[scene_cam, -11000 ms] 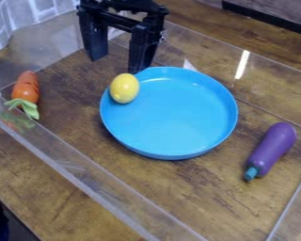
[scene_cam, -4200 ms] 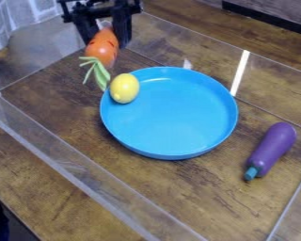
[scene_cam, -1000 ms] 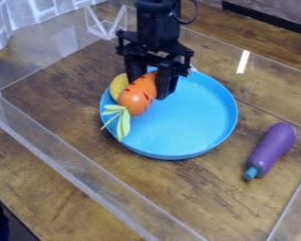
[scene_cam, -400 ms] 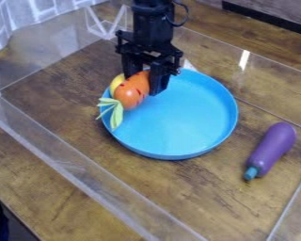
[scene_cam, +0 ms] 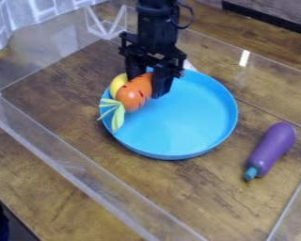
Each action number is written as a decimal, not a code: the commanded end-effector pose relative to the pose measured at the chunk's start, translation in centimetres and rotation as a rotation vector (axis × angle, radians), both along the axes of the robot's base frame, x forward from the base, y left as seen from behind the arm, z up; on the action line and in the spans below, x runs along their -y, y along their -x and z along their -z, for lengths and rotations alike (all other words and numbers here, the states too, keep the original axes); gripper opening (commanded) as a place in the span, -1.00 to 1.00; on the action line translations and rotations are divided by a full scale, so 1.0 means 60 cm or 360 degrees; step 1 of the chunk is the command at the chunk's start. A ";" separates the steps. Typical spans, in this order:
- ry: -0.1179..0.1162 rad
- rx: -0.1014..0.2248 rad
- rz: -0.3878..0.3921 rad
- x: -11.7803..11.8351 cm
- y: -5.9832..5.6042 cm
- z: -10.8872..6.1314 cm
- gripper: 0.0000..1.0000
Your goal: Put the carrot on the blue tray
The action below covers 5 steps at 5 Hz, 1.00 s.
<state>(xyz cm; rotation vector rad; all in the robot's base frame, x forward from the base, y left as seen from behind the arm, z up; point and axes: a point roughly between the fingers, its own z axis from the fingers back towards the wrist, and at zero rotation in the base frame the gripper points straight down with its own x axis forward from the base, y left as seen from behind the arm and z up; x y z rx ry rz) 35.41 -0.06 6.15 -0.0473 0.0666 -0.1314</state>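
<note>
I will let go of the carrot with my gripper on the blue tray, near the tray's rim (scene_cam: 123, 111) in front of the yellow lemon.
The black gripper (scene_cam: 146, 90) comes down from the top of the camera view and is shut on the orange carrot (scene_cam: 134, 94). The carrot hangs at the left edge of the blue tray (scene_cam: 191, 127), its pale green leaves (scene_cam: 114, 111) pointing left and down over the rim. I cannot tell whether the carrot touches the tray. A yellow lemon (scene_cam: 117, 87) sits just behind the carrot on the tray's left side, mostly hidden by it.
A purple eggplant (scene_cam: 270, 150) lies on the wooden table (scene_cam: 65, 104) to the right of the tray. Clear acrylic walls (scene_cam: 65, 155) run along the left and front of the work area.
Over the last second the gripper with the carrot shifted slightly left and back, then a little right again, staying over the tray's left edge. Its grip has not changed.
</note>
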 end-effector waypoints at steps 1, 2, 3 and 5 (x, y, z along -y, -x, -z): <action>-0.0005 0.0125 -0.0016 -0.003 -0.011 -0.036 -1.00; -0.0006 0.0112 -0.0066 -0.015 -0.016 -0.021 -1.00; -0.0007 0.0098 -0.0115 -0.026 -0.020 -0.005 -1.00; -0.0004 0.0098 0.0086 -0.029 0.003 0.004 -1.00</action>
